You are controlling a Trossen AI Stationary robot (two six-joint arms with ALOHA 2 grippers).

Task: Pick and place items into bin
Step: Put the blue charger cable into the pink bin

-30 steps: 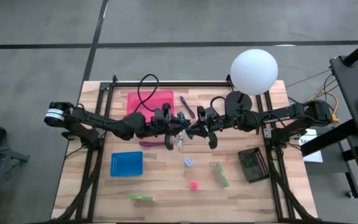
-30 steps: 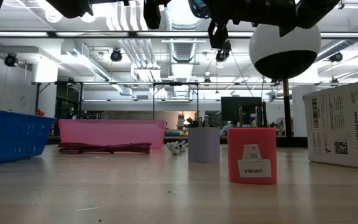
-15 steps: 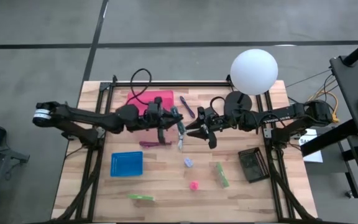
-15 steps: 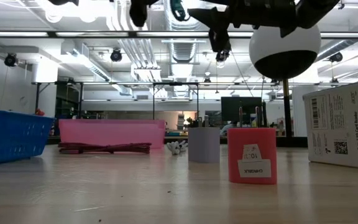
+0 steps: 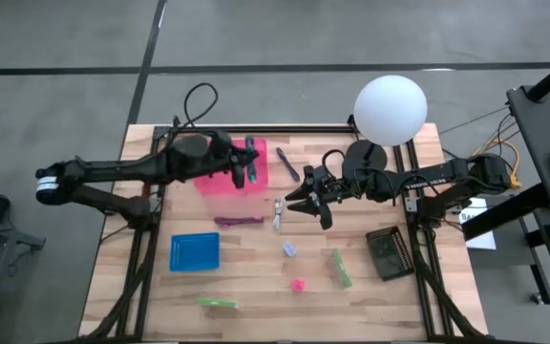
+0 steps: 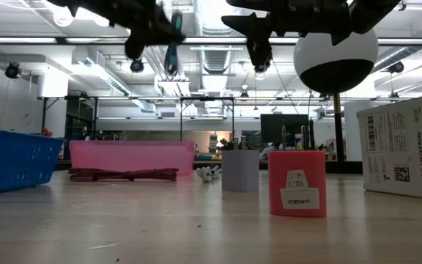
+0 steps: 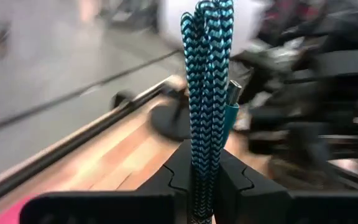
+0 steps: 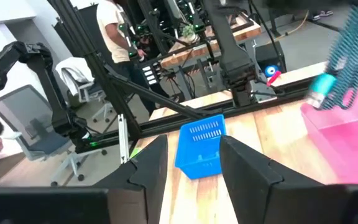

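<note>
My left gripper needs to let go of the braided cable inside the pink bin's side (image 5: 217,172) that is farthest from the dark blue bundled cable.
My left gripper (image 5: 244,164) hovers over the pink bin (image 5: 220,178) at the far middle of the table, shut on a folded teal-and-black braided cable (image 7: 207,74) with a teal plug (image 7: 231,106). In the low view the cable (image 6: 173,45) hangs high above the table. My right gripper (image 5: 313,203) is open in the air over the table's middle, right of the white cable bundle (image 5: 278,213). On the wood lie a purple pen (image 5: 287,164), a maroon cable bundle (image 5: 239,221), a lavender block (image 5: 290,250), a pink block (image 5: 299,285) and two green pieces (image 5: 340,268), (image 5: 216,303). My left gripper pinches the folded cable bundle (image 7: 204,152) between its two fingers, several strands together. Most of the bundle and its plug stick out past the fingertips. The arm reaches in from the table's left. The cable is lifted clear, above the pink bin.
A blue bin (image 5: 195,252) sits near left, a black tray (image 5: 390,254) near right. The white globe lamp (image 5: 390,110) stands at the far right corner, beside my right arm. A black frame runs along the table's edges. A white carton (image 6: 403,147) shows at the low view's right.
My left gripper has carried the teal cable from the table's middle, next to the right gripper, toward the left and far edge, and now holds it over the pink bin. It has stayed shut on the cable. My right arm has kept still.
</note>
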